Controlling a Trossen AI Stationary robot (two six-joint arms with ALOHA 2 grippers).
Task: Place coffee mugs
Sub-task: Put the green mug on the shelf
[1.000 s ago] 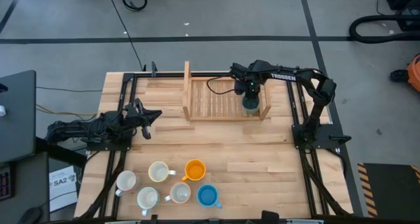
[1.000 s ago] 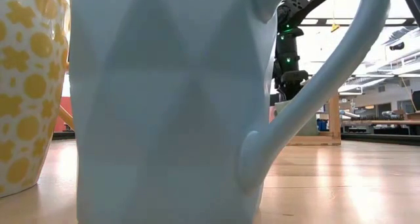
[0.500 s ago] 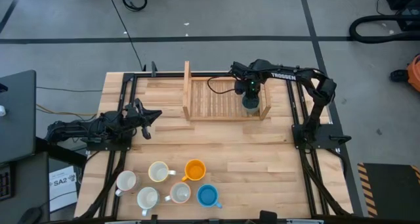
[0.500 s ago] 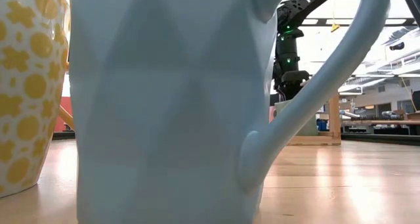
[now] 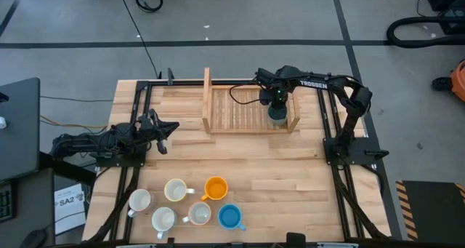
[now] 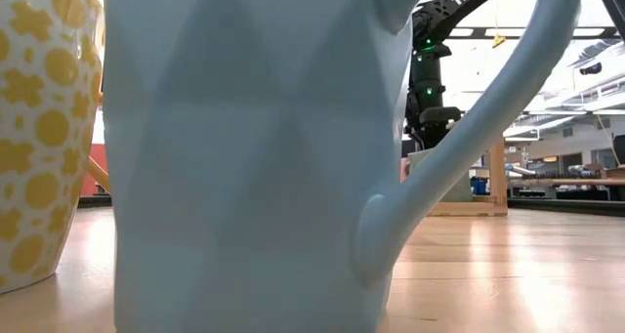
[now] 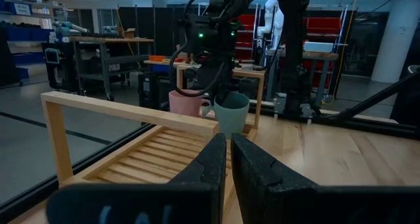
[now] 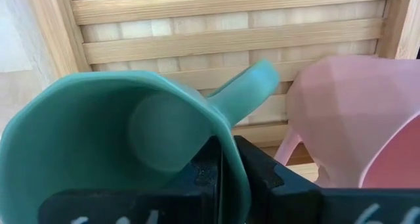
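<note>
The white mug nearest the rack should be taken next by my left gripper, which will close on the mug's rim at its far side (image 5: pixel 182 181) next to the handle.
My right gripper (image 5: pixel 277 102) reaches over the right end of a slatted wooden rack (image 5: pixel 236 110) and is shut on a dark teal-green mug (image 8: pixel 98 138). A pink mug (image 8: pixel 348 112) stands close beside it on the rack. Both mugs, teal (image 7: pixel 231 112) and pink (image 7: pixel 187 103), also show in the left wrist view behind the rack's rail. Several mugs stand on their bases at the table's near edge: white ones (image 5: pixel 139 200), an orange one (image 5: pixel 216 188) and a blue one (image 5: pixel 229 217). My left gripper (image 7: pixel 228 159) waits shut at the table's left side (image 5: pixel 163 126). My right gripper holds the teal mug by its rim (image 8: pixel 226 137), right beside the root of the handle (image 8: pixel 246 86). One finger (image 8: pixel 203 168) is inside the mug and the other (image 8: pixel 261 166) outside, coming from above and pointing down. The mug is upright; whether its base rests on the slats, I cannot tell.
The rack has raised rails at its left end (image 5: pixel 207 99) and right end (image 5: pixel 294 117). The blue mug (image 6: pixel 254 157) and a yellow-patterned mug (image 6: pixel 39 128) fill most of the low view. Bare wooden table (image 5: pixel 290 175) lies between the rack and the near mugs.
</note>
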